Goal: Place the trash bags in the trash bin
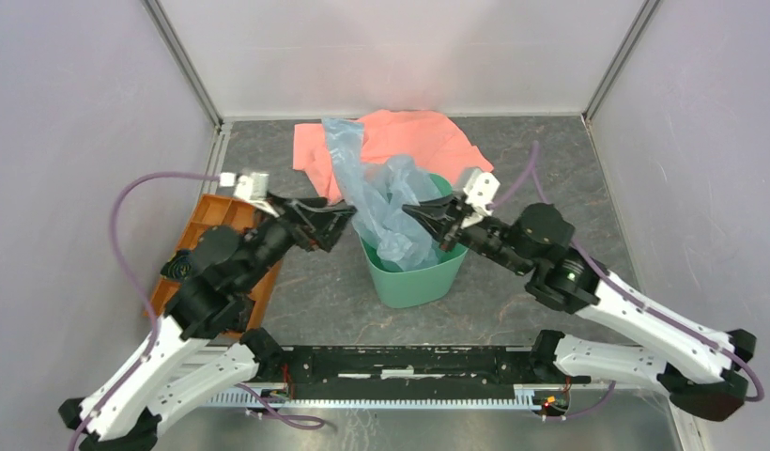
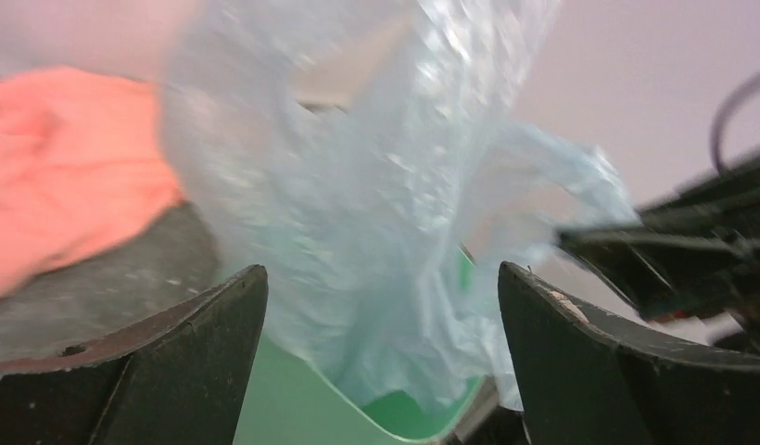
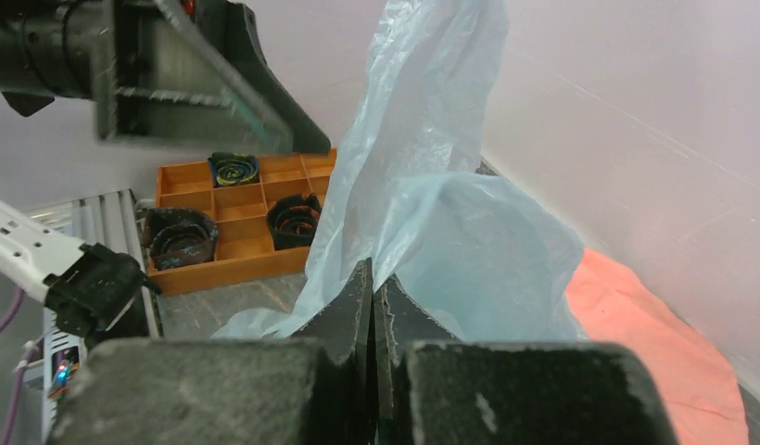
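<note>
The trash bag is bunched up in the trash bin. Next, my left gripper grabs its film at the loose end that sticks up and spreads the bag wide.
The pale blue-grey trash bag (image 1: 386,202) stands bunched up out of the green trash bin (image 1: 414,277), and its upper end trails back over the salmon-pink cloth. My right gripper (image 1: 411,212) is above the bin's rim. In the right wrist view it (image 3: 373,278) is shut, pinching the bag's film (image 3: 450,213) at its tips. My left gripper (image 1: 346,218) is at the bag's left side. In the left wrist view it (image 2: 383,278) is open wide, with the bag (image 2: 358,204) in front of the gap and the bin's rim (image 2: 293,389) below.
A salmon-pink cloth (image 1: 414,136) lies behind the bin, and also shows in the left wrist view (image 2: 61,158). An orange compartmented tray (image 1: 207,221) with dark coiled items sits at the left, and also shows in the right wrist view (image 3: 237,222). Walls enclose three sides.
</note>
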### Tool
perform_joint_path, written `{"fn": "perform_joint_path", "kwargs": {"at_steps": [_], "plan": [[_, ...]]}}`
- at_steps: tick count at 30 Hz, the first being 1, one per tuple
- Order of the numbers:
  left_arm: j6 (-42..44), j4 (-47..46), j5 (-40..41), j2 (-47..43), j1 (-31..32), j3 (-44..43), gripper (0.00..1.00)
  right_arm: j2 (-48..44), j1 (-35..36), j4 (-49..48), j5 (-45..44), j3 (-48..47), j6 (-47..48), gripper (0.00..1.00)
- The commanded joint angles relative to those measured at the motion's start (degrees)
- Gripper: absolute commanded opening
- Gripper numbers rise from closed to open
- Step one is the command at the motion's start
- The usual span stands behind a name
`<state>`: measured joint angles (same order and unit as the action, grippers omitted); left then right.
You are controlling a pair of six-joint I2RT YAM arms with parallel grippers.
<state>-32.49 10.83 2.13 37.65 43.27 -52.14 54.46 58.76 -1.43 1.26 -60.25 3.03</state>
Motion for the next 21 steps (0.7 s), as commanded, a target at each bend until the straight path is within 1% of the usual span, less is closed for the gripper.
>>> {"fn": "perform_joint_path", "kwargs": {"at_steps": [1, 2, 6, 8, 11, 12, 14, 15, 16, 17, 18, 20, 21], "plan": [[3.3, 7.3, 21.4, -2.3, 0.2, -0.8, 1.00, -4.5, 0.0, 8.7, 3.2, -1.0, -0.8, 0.01], [3.5, 6.8, 21.7, -1.9, 0.2, -0.6, 1.00, -4.8, 0.0, 10.3, 3.6, -1.2, -0.8, 0.01], [3.5, 1.5, 16.5, 2.3, 0.2, -1.8, 1.00, -7.0, 0.0, 13.3, 3.6, -0.3, -1.4, 0.01], [3.1, 0.8, 14.7, 5.9, 0.2, -4.2, 1.00, -8.0, 0.0, 13.8, 4.3, -0.2, -1.5, 0.01], [2.4, 2.0, 12.0, 11.9, 0.2, -9.7, 1.00, -8.8, 0.0, 14.3, 5.1, -0.9, -1.2, 0.01], [2.8, 1.4, 9.6, 14.1, 0.2, -11.0, 1.00, -9.1, 0.0, 14.6, 4.3, -1.0, -1.1, 0.01], [4.5, -1.5, 1.2, 17.2, 0.2, -12.2, 0.98, -9.9, 0.0, 14.8, 2.4, -0.6, -0.9, 0.01], [4.8, -2.8, -3.1, 18.5, 0.2, -12.6, 0.95, -10.2, 0.0, 14.8, 1.5, -0.4, -0.8, 0.01], [5.0, -4.2, -8.0, 19.7, 0.2, -13.0, 0.90, -10.7, 0.0, 14.8, 0.5, -0.3, -0.8, 0.01], [5.1, -5.3, -12.0, 20.8, 0.2, -13.2, 0.82, -11.2, 0.0, 14.8, -0.1, -0.3, -0.8, 0.01], [4.8, -5.8, -15.4, 22.0, 0.1, -13.6, 0.75, -11.6, 0.0, 14.7, -0.7, -0.3, -0.7, 0.01], [4.0, -5.9, -20.6, 23.8, 0.2, -14.1, 0.63, -12.7, 0.0, 14.2, -0.9, -0.3, -0.6, 0.01], [3.7, -5.9, -22.5, 24.2, 0.2, -14.0, 0.59, -13.3, 0.0, 13.8, -0.9, -0.3, -0.4, 0.01]]}}
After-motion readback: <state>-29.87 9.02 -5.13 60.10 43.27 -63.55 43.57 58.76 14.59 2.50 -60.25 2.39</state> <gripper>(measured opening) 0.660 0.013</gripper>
